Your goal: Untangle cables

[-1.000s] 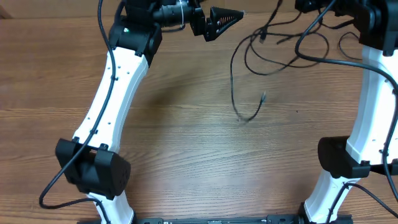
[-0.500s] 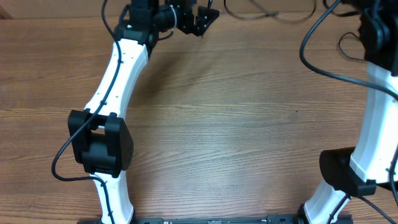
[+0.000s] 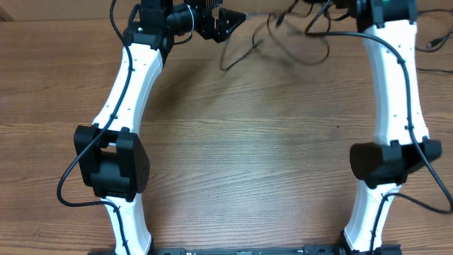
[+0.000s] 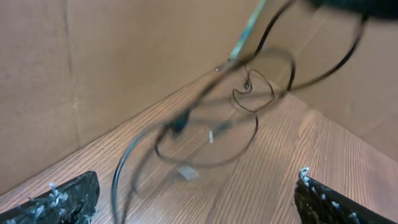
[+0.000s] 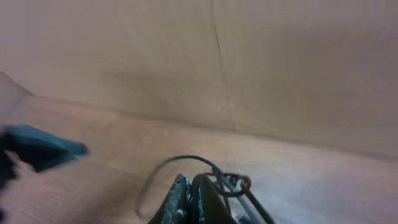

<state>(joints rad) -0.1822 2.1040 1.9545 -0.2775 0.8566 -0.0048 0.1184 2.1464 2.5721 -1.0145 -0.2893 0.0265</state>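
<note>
I need to close my left gripper on the cables' outer bend (image 3: 245,15) (image 4: 140,134), where a strand curves down closest to its open fingers, across from my right gripper.
The cables (image 3: 249,48) are thin black cords, blurred by motion, hanging in loops above the table's far edge between the two arms. My right gripper (image 5: 191,186) is shut on the cables (image 5: 186,159); one strand arcs over its tips and a small loop sits beside them. In the overhead view that gripper is cut off by the top edge. My left gripper (image 3: 228,19) is open at the far left of the cords with nothing between its fingers. In the left wrist view the cables (image 4: 205,124) dangle ahead of the left gripper (image 4: 196,186), with a small pale plug low among the loops.
A brown cardboard wall (image 4: 124,56) stands along the table's far edge behind the cables. The wooden table (image 3: 248,156) stretches between the two white arms. The left gripper shows as a dark blur (image 5: 37,149) in the right wrist view.
The cables were lifted off the table and swept up past the top edge. The right arm has now swung left, bringing them back beside the left gripper. The left arm moved to the left and down.
</note>
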